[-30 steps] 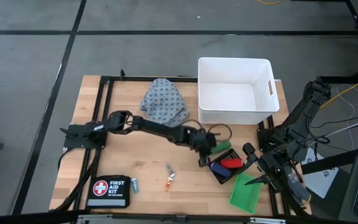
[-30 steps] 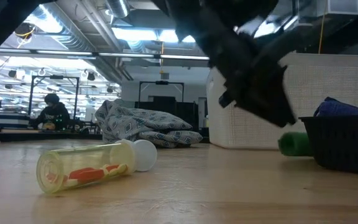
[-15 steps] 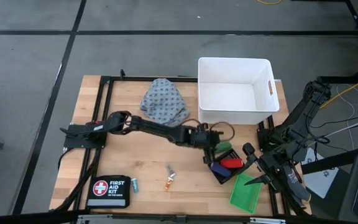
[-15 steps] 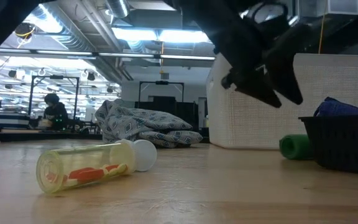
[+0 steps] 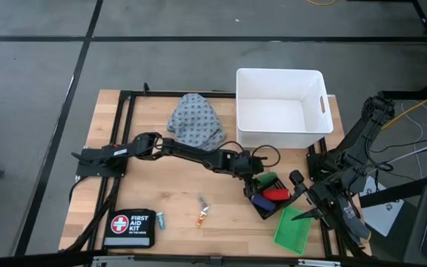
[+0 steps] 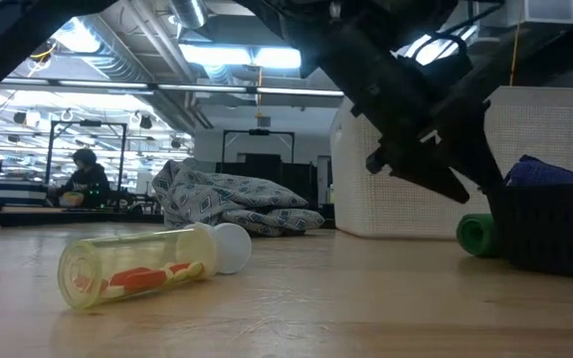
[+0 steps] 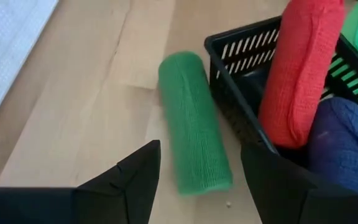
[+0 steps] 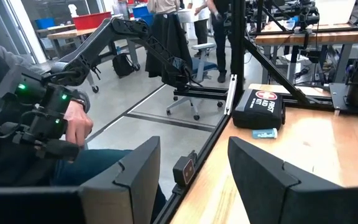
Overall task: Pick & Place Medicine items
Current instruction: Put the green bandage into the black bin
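The green cylinder rests against the outer side of the black basket, so the robot's left gripper will grab the cylinder's near end (image 7: 202, 175) and lift it over the basket's rim.
The green cylinder (image 7: 194, 124) lies on its side on the table against the outer wall of the black basket (image 7: 241, 118). My left gripper (image 7: 199, 149) hovers over it, open, with one finger on either side and clear of it (image 5: 256, 172). A red block (image 7: 300, 68) leans on the basket's rim, and a blue cylinder (image 7: 344, 146) lies inside. The orange-and-white tube (image 5: 202, 215) and the teal vial (image 5: 160, 219) lie on the table near its front edge. My right gripper (image 8: 194, 155) stands open at the table's right side (image 5: 302, 200) with nothing between its fingers.
A white bin (image 5: 280, 107) stands at the far right and a patterned cloth (image 5: 195, 122) lies left of it. A green tray (image 5: 293, 228) sits near the front right corner. The black first-aid pouch (image 5: 130, 226) lies at the front left. A person's hands show beyond the table (image 8: 73, 124).
My left gripper has opened and gone a little toward the table's right edge, coming over the green cylinder beside the basket. The green cylinder has stayed on the table next to the basket.
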`<state>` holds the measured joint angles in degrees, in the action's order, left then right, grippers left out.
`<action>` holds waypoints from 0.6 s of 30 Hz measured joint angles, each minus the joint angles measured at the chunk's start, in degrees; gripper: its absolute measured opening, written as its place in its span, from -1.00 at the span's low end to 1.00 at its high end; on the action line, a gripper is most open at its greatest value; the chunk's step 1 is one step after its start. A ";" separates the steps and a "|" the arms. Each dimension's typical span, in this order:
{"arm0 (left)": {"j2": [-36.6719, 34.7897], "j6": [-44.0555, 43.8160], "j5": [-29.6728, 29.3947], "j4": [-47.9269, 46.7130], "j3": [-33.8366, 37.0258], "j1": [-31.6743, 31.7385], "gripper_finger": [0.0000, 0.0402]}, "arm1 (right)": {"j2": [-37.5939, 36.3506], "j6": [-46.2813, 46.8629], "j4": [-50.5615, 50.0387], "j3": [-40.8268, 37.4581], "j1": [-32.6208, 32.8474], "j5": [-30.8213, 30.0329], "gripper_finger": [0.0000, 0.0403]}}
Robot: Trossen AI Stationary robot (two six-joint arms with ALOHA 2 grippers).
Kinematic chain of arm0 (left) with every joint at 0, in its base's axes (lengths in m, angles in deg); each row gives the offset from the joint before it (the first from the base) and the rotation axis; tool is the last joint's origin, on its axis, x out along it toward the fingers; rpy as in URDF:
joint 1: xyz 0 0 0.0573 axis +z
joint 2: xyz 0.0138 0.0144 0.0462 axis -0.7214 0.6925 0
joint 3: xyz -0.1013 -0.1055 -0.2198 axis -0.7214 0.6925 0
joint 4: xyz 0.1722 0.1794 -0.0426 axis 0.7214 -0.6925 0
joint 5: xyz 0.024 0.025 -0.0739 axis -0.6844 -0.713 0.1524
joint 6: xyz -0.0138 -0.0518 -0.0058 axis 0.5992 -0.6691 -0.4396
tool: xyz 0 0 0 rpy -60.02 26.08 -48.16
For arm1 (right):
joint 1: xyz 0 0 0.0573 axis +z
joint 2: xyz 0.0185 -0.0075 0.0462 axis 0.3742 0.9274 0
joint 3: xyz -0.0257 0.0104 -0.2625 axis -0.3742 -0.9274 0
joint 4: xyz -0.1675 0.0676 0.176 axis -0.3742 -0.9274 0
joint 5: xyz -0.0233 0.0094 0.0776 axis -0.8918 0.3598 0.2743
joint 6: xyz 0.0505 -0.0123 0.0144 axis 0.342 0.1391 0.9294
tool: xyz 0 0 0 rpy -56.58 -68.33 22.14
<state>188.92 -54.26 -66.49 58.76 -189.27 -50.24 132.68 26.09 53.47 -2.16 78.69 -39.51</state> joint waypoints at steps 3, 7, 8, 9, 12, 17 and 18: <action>0.02 -0.87 0.40 -0.18 0.01 0.01 0.08 | 0.00 0.00 0.00 0.00 -0.01 0.00 -0.06; 1.09 -1.85 0.85 -0.41 0.05 0.01 0.09 | 0.00 0.00 0.00 0.00 -0.01 0.00 -0.06; 1.67 -2.18 0.88 -0.29 0.06 0.01 0.09 | 0.00 0.00 0.02 0.00 0.01 0.01 -0.06; 2.26 -2.26 0.88 0.68 -0.03 0.02 0.09 | -0.01 0.00 0.02 0.00 0.01 0.01 -0.06; 3.11 -2.45 1.55 0.82 0.04 0.20 0.09 | 0.00 -0.02 0.15 0.00 0.01 0.02 -0.06; 4.31 -2.57 4.25 3.03 -0.01 0.19 0.08 | -0.01 -0.02 0.17 0.00 0.00 0.02 -0.06; 4.55 -2.58 4.18 3.04 -0.04 0.20 0.08 | 0.00 -0.02 0.04 0.00 0.01 0.02 -0.06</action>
<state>193.47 -56.84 -62.31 61.80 -189.31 -50.04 132.68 26.07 53.51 -2.16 78.70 -39.49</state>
